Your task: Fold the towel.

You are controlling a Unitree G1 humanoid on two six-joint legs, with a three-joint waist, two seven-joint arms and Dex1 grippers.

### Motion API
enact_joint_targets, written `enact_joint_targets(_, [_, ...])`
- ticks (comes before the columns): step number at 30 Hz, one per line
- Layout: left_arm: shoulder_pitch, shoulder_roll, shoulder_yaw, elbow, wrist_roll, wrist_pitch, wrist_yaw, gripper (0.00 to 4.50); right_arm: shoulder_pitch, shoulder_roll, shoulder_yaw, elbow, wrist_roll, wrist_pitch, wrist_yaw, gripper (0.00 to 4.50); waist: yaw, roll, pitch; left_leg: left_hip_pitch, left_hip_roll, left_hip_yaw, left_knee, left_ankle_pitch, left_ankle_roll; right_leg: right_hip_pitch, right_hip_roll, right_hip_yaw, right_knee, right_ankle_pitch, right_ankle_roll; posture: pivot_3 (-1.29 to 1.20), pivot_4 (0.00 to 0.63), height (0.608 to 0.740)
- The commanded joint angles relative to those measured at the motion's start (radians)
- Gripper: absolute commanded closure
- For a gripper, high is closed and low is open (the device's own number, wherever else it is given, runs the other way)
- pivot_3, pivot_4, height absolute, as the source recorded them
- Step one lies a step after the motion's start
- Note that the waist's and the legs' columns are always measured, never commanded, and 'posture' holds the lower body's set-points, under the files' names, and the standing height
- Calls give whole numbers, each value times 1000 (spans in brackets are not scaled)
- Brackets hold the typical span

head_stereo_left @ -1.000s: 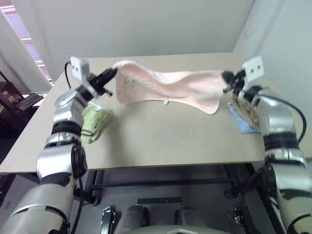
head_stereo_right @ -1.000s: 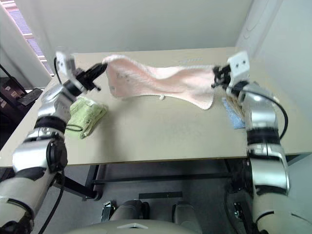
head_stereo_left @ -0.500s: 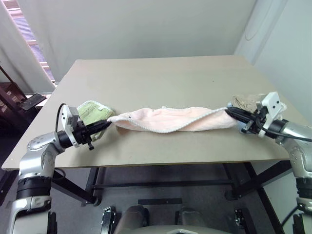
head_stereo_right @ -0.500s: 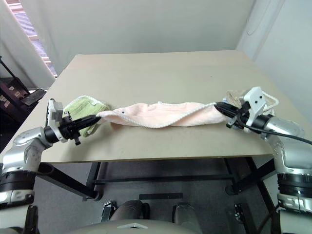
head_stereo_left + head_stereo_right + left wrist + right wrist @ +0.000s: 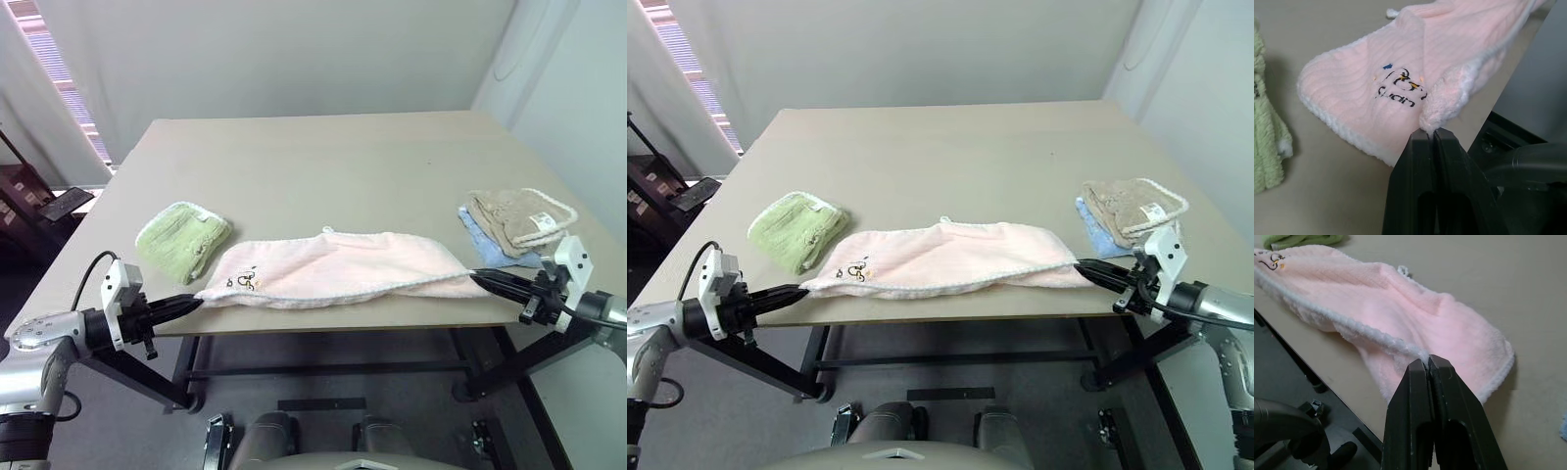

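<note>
Next, my left gripper lets go of the near corner of the pink towel on the towel's far corner [image 5: 228, 247] [image 5: 1313, 79] next to the green cloth.
The pale pink towel [image 5: 338, 268] lies folded over along the table's near edge, its white trim along the front and its small dark logo [image 5: 243, 280] near the left end. My left gripper [image 5: 192, 301] is shut on the towel's left corner, just off the table's front edge; the left wrist view shows its fingers [image 5: 1426, 147] pinching the trimmed corner beside the logo [image 5: 1399, 87]. On the right, my right gripper [image 5: 480, 281] is shut on the towel's right corner, and its wrist view shows the fingers [image 5: 1426, 369] clamped on the white trim.
A folded green cloth [image 5: 182, 238] lies on the tan table [image 5: 323, 166] behind the towel's left end. A beige towel with white trim [image 5: 518, 213] sits on a blue cloth [image 5: 482, 239] at the right edge. The table's frame and the floor show under its front edge.
Both grippers have come back toward me and down, drawing the towel from the air at the far side onto the table's near edge, where it now lies flat and folded over.
</note>
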Motion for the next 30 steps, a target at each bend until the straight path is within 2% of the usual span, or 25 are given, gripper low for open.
enact_joint_targets(1, [-27, 15, 26, 68, 18, -64, -5, 4467, -5, -20, -52, 15, 18, 0, 4, 4500, -1, 0, 0, 0, 0, 0, 0, 0, 0, 0, 0, 0, -1, 0, 0, 0, 0, 737])
enact_joint_targets(8, [-26, 52, 39, 208, 33, -156, -84, 4467, 104, -59, -90, -5, 18, 7, 60, 4500, 1, 1, 0, -1, 0, 1, -1, -1, 3, -2, -1, -1, -5, 0, 0, 0, 0, 737])
enact_joint_targets(13, [-41, 66, 47, 226, 10, -149, -114, 4467, 120, -59, -84, -29, 15, 6, 54, 4500, 0, 1, -1, -2, 0, 2, -2, -3, 5, -2, -1, -1, -10, 0, 0, 0, 0, 737])
enact_joint_targets(21, [-188, 26, 51, 283, -46, -92, -80, 4467, -155, 30, 31, 152, -77, -97, -91, 4500, 0, 0, -1, 0, 0, 3, -2, -3, 5, -1, -3, -2, -10, 3, 2, 0, 0, 737])
enact_joint_targets(25, [-251, -18, 26, 328, -24, -104, -47, 4467, -279, 91, 100, 275, -143, -162, -156, 4500, 0, 1, -2, 1, 0, 4, -1, -3, 6, -1, -3, -2, -9, 4, 2, 0, 0, 737])
enact_joint_targets(30, [-360, -77, -15, 410, 25, -116, 15, 4467, -366, 153, 157, 393, -198, -234, -189, 4500, 4, 0, -2, 0, 0, 5, 0, -2, 6, -2, -2, -2, -8, 6, 6, 0, 0, 737])
